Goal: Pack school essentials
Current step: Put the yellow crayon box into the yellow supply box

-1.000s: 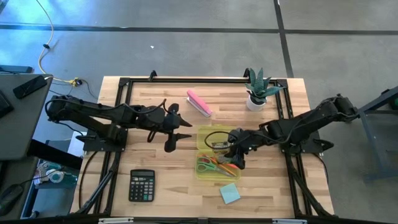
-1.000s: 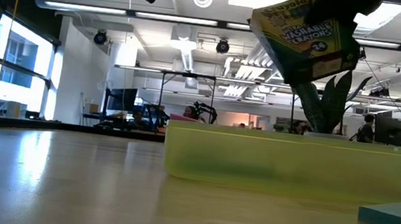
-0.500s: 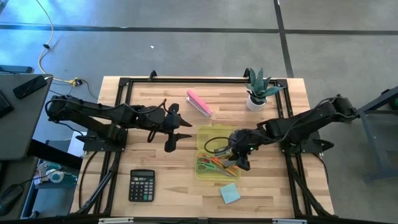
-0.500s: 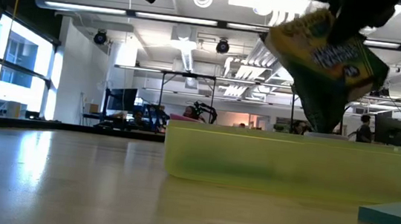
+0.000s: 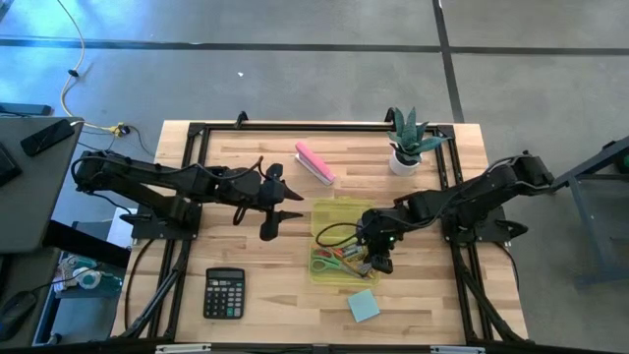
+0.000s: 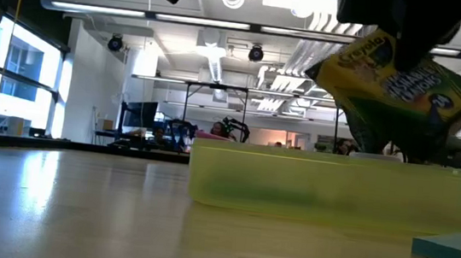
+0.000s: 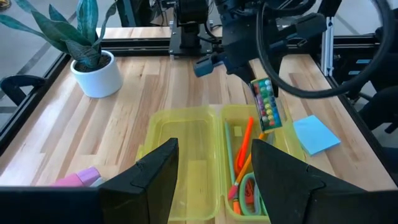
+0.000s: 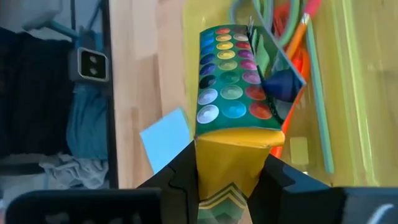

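The crayon box, now tilted over the open yellow case, will be let go by my right gripper beside the green-handled scissors in the yellow case's near compartment (image 5: 361, 268) (image 8: 258, 146).
A yellow-and-green crayon box (image 6: 398, 86) hangs tilted over the open yellow case (image 5: 334, 218), shut in my right gripper (image 8: 233, 168). The gripper stands above the case's near compartment (image 5: 376, 258). That compartment holds green-handled scissors (image 5: 327, 262) and orange-red pens (image 7: 244, 144). The light blue note pad (image 5: 363, 305) lies flat on the table near the case. My left gripper (image 5: 285, 211) waits open to the left of the case, touching nothing. My right gripper pinches the crayon box by its yellow end (image 8: 231, 144), one finger (image 8: 186, 171) on each broad side. It comes from above, slanting in from the table's right. The box hangs tilted below the fingers, and its far end (image 7: 271, 119) is low over the case; whether it touches, I cannot tell.
A black calculator (image 5: 224, 292) lies near the table's near edge, left of the case. A pink oblong block (image 5: 314, 162) and a potted plant (image 5: 406, 143) stand toward the far edge. A black frame (image 5: 192, 138) runs around the table top.
My right gripper has moved a little toward the table's near edge and downward, and has tipped. The crayon box, already tilted a second ago, now sits lower over the case.
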Controlling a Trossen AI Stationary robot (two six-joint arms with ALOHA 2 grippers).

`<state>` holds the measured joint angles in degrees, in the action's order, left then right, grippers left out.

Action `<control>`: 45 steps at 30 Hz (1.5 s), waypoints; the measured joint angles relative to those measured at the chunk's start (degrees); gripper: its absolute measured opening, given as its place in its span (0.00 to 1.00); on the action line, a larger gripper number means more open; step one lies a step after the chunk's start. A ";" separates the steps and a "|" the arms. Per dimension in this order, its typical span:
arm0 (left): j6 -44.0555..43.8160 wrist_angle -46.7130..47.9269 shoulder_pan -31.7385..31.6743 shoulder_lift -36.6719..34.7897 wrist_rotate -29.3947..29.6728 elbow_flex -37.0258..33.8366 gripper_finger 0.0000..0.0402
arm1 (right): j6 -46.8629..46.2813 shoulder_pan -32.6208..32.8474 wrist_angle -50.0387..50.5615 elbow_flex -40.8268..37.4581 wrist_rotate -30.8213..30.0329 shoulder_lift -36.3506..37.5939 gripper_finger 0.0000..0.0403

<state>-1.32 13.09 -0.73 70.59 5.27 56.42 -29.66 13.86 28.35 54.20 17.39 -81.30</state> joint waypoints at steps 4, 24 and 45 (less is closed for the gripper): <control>0.00 0.00 0.00 0.00 0.04 0.00 0.47 | 1.66 -0.08 -0.26 2.71 -0.12 0.00 0.22; 0.00 0.01 0.00 0.00 0.14 0.00 0.47 | 5.67 -3.38 8.99 8.43 4.15 -7.86 0.21; 0.02 0.76 0.01 0.00 0.12 0.02 0.47 | 9.24 -3.88 19.07 18.29 1.00 -12.53 0.22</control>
<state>-1.30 13.85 -0.72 70.59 5.39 56.44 -20.43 9.97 47.42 72.49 18.38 -93.82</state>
